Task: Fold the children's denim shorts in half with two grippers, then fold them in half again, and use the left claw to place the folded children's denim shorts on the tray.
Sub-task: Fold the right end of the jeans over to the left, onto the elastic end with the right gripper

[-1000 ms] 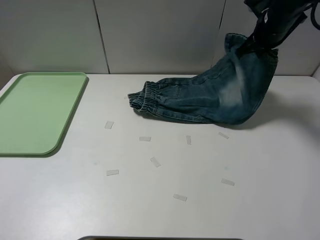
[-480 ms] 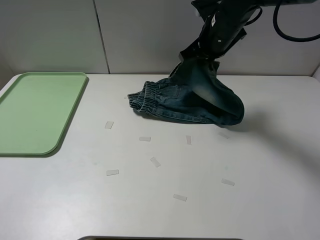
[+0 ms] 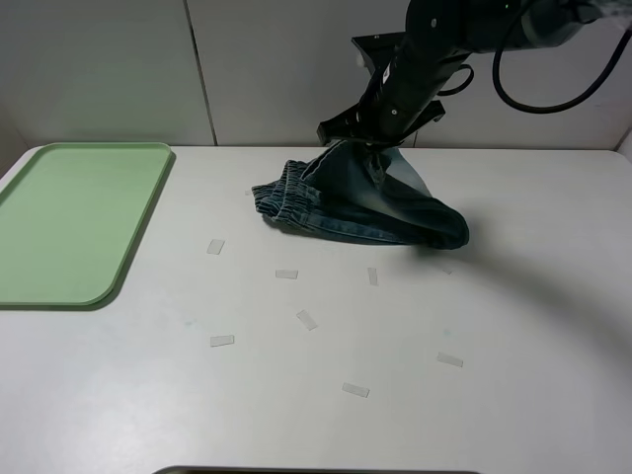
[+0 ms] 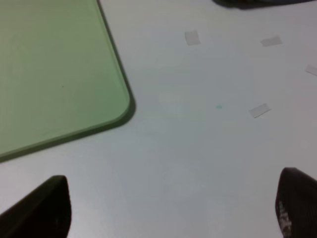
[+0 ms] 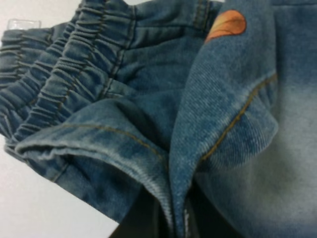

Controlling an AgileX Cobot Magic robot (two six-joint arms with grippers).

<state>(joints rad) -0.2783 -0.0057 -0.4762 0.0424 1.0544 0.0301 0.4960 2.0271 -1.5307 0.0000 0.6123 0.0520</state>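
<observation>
My right gripper is going to let go of the leg hem along the inner edge of the shorts' gathered waistband point(image 3: 318, 184) point(image 5: 130, 87).
The children's denim shorts point(image 3: 360, 202) lie bunched on the white table at the back centre, the gathered waistband point(image 3: 286, 197) pointing left. My right gripper point(image 3: 370, 143) is shut on the hem of one leg and holds it folded over toward the waistband. The right wrist view shows the pinched hem point(image 5: 173, 198), the waistband point(image 5: 54, 99) and an orange patch point(image 5: 227, 25). My left gripper point(image 4: 168, 218) is open and empty, high over the bare table beside the tray's corner; it is out of the exterior high view. The pale green tray point(image 3: 69, 222) lies at the far left.
Several small clear tape pieces point(image 3: 307, 319) are scattered on the table in front of the shorts. A grey wall point(image 3: 296, 69) stands close behind the table. The tray's rounded corner point(image 4: 119, 106) shows in the left wrist view.
My right gripper has carried the shorts' leg from the far right, up and over to the left, and lowered it toward the waistband. The shorts now lie folded over.
</observation>
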